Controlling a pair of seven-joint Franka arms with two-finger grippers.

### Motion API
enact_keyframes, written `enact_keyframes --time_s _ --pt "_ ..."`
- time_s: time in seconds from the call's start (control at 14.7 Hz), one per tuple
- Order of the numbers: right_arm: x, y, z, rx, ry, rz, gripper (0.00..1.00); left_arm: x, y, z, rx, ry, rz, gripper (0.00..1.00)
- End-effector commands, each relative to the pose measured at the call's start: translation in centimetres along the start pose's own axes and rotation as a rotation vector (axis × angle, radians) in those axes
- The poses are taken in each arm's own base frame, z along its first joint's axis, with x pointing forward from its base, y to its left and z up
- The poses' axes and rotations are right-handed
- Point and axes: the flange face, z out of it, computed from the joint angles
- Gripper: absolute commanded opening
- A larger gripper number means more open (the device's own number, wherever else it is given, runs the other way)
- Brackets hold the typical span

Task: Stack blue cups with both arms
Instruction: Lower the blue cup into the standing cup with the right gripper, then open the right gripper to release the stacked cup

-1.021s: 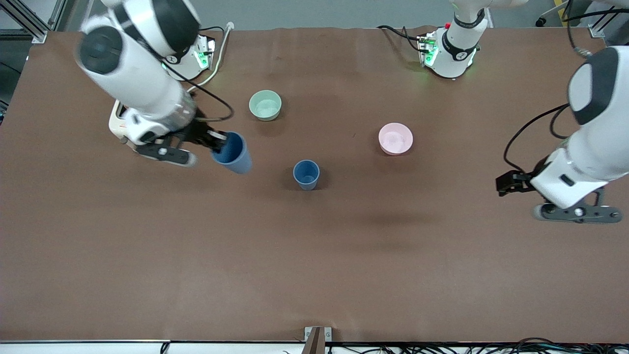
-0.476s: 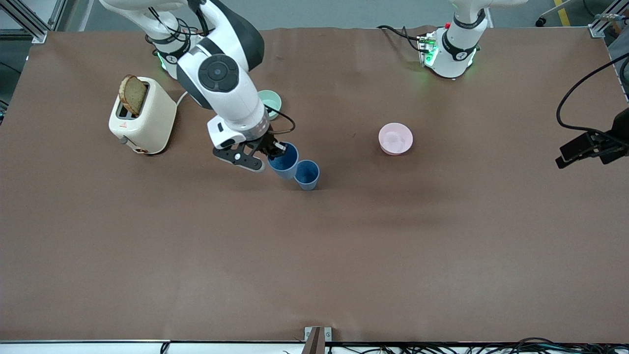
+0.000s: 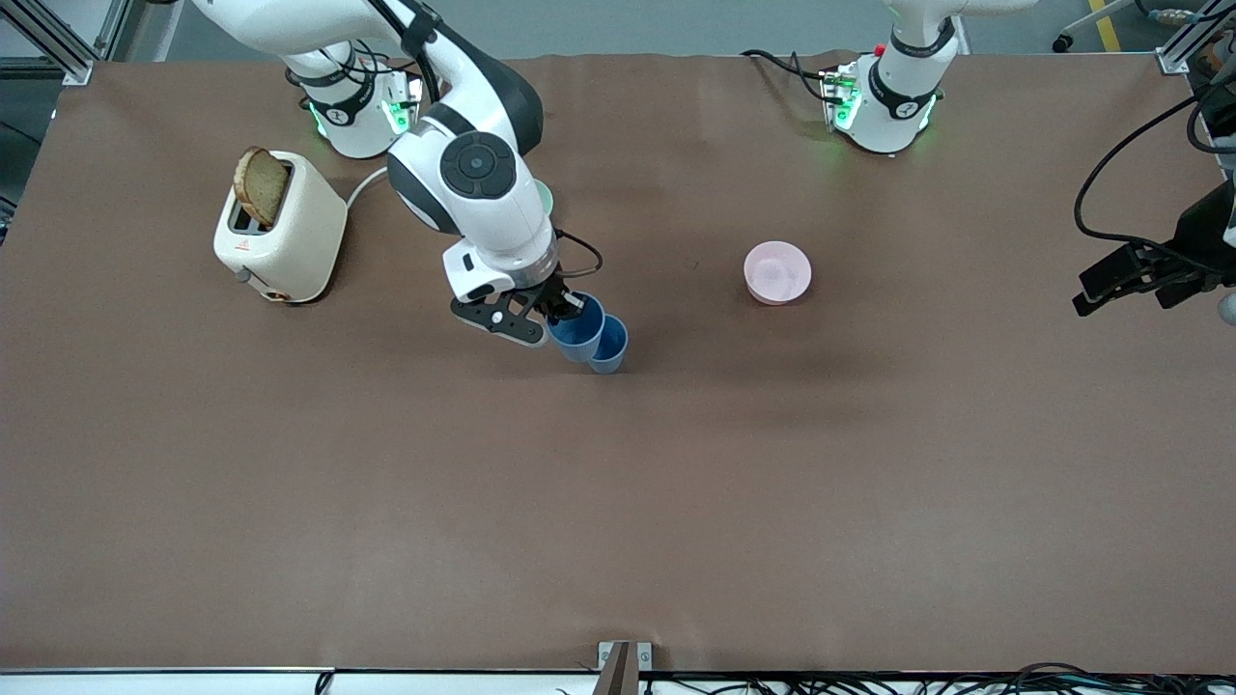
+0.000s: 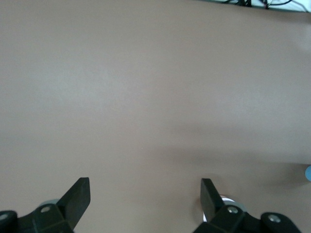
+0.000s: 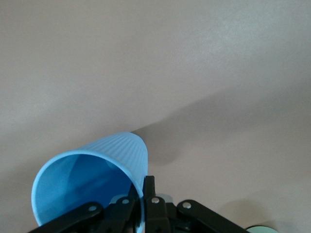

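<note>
My held blue cup will go inside the second blue cup (image 3: 602, 337) standing upright on the table, released by my right gripper.
My right gripper (image 3: 560, 311) is shut on the rim of a blue cup (image 3: 577, 328) and holds it tilted in the air, right beside and partly over the second blue cup (image 3: 610, 346), which stands upright on the brown table (image 3: 618, 502). In the right wrist view the held cup (image 5: 92, 179) is pinched by its wall between the fingers (image 5: 150, 194); the standing cup is hidden there. My left gripper (image 3: 1110, 282) is open and empty, raised over the table's edge at the left arm's end; its wrist view shows spread fingers (image 4: 77, 194) over bare table.
A pink bowl (image 3: 777, 272) sits toward the left arm's end from the cups. A mint-green bowl (image 3: 545, 198) is mostly hidden under the right arm. A cream toaster (image 3: 280, 239) with a slice of bread stands near the right arm's base.
My right arm has carried the blue cup from beside the toaster across to the standing cup, now overlapping it. My left arm has drawn back toward the table's edge.
</note>
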Motion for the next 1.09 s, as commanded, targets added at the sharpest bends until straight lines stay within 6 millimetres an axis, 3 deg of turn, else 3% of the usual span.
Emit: enact_keyframes --time_s 0.0,0.41,0.61,0.68,0.82,0.88,1.02 --pt "-0.9 -1.1 1.0 0.002 0.000 0.002 0.01 -0.6 0.1 -1.4 0.008 0.018 0.008 1.00" --pt "-1.8 -1.6 2.1 0.008 -0.014 0.005 0.01 -0.9 0.3 -0.3 0.016 -0.048 0.038 1.00" --pt "-2.1 -1.8 2.5 0.004 -0.021 -0.001 0.07 -0.6 0.4 -1.7 0.014 -0.019 0.039 1.00" --pt "-2.1 -1.8 2.6 0.003 -0.023 -0.001 0.18 -0.7 0.5 -1.5 0.013 -0.024 0.041 1.00" --pt "-2.2 -1.8 2.7 0.002 -0.024 -0.002 0.68 -0.9 0.6 -1.1 0.014 -0.045 0.043 1.00" --pt "-2.2 -1.8 2.7 0.002 -0.024 -0.003 0.82 -1.0 0.5 -1.1 0.015 -0.056 0.042 1.00" --pt "-2.0 -1.8 2.1 0.005 -0.018 0.000 0.89 -1.0 0.6 -1.2 0.015 -0.054 0.042 1.00"
